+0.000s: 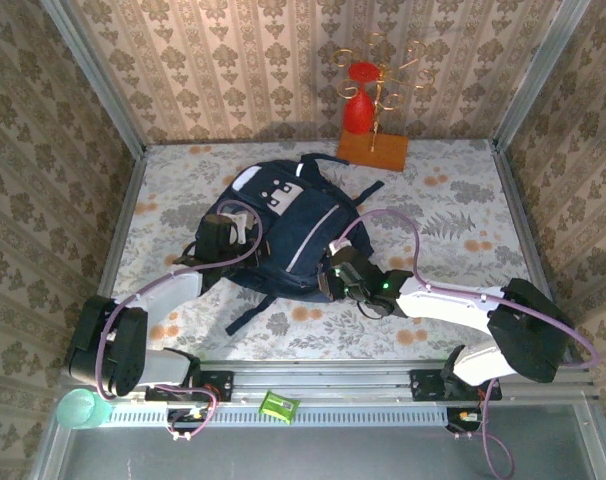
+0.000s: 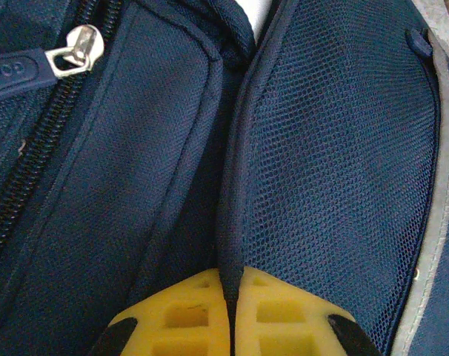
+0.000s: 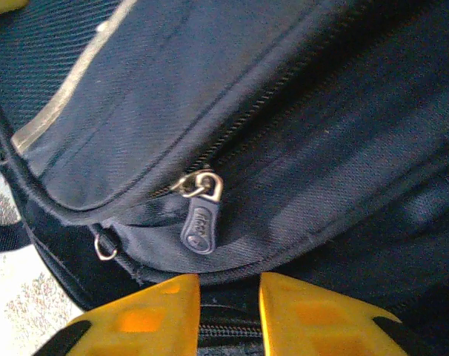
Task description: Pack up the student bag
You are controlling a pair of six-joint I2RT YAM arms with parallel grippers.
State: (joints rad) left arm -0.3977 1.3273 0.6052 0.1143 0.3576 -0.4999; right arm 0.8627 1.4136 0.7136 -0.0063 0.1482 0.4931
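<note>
The mesh seam is pinched by my left gripper far from the zipper pull, so that gripper should hold the edge next to the zipper while my right gripper takes the pull [image 3: 201,224].
The student bag [image 1: 283,235], dark navy with a grey-white patch at its far end, lies flat in the middle of the table. My left gripper [image 1: 225,236] rests on its left side. In the left wrist view this gripper [image 2: 230,285] is shut on the bag's dark piped seam [image 2: 232,185] beside a mesh panel, with a metal zipper slider [image 2: 75,50] at the upper left. My right gripper [image 1: 335,275] is at the bag's near right edge. Its yellow jaws [image 3: 230,285] stand a little apart and hold nothing. A dark zipper pull [image 3: 200,222] hangs just beyond them.
A wooden base with a gold wire rack [image 1: 375,148] and a red object [image 1: 359,105] stands at the back. Dark bag straps [image 1: 245,312] trail toward the near edge. A green cup [image 1: 80,408] and a small green item [image 1: 279,405] sit by the arm bases. Patterned walls enclose the table.
</note>
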